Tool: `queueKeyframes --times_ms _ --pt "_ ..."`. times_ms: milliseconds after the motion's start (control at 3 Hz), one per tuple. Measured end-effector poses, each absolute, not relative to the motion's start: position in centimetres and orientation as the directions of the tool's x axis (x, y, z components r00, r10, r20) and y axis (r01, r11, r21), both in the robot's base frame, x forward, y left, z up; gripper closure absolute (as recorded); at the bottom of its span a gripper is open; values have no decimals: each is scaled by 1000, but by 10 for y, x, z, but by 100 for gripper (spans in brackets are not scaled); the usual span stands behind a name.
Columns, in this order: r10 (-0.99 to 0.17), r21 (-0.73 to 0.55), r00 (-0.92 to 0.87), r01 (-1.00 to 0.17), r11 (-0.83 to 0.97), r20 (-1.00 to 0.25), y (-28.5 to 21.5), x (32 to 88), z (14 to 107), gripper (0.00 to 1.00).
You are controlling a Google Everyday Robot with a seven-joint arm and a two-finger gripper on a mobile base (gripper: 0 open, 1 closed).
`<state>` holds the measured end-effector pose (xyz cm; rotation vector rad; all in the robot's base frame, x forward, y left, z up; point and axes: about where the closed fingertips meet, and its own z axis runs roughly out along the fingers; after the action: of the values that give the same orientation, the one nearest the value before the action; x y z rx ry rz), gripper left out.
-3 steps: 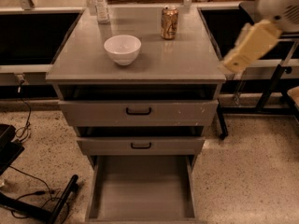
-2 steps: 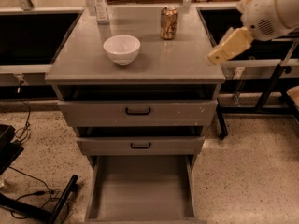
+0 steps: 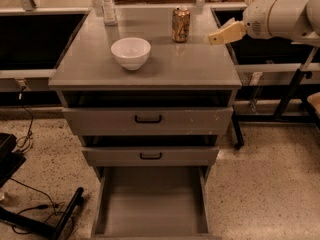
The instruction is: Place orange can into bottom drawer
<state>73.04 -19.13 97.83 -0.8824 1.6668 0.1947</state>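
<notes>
The robot's gripper will next move to the upper part (image 3: 181, 16) of the orange can, just under the can's top edge, and close there.
The orange can (image 3: 180, 24) stands upright at the back of the grey cabinet top (image 3: 190, 64), right of centre. The bottom drawer (image 3: 152, 204) is pulled open at the bottom of the view and its grey tray holds nothing. My gripper (image 3: 220, 35), cream-coloured, reaches in from the right on the white arm (image 3: 280, 16). It hovers above the cabinet top's right side, a short way right of the can and apart from it.
A white bowl (image 3: 130, 52) sits left of centre on the cabinet top. A clear plastic bottle (image 3: 107, 5) stands at the back left. Two shallower drawers with black handles (image 3: 148, 119) are partly pulled out above the bottom one. Black cables and a stand (image 3: 60, 219) lie on the floor at left.
The arm and gripper have moved down and to the left, from beside the cabinet's right edge to over its top, closer to the can. The can, bowl and drawers have not moved.
</notes>
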Motion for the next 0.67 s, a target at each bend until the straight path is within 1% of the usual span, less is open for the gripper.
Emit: queueKeyframes --times_ms 333,667 --pt "-443 -322 -34 -638 700 -896 -191 730 978 0" --pt "-388 -293 -14 -633 717 -921 -185 759 971 0"
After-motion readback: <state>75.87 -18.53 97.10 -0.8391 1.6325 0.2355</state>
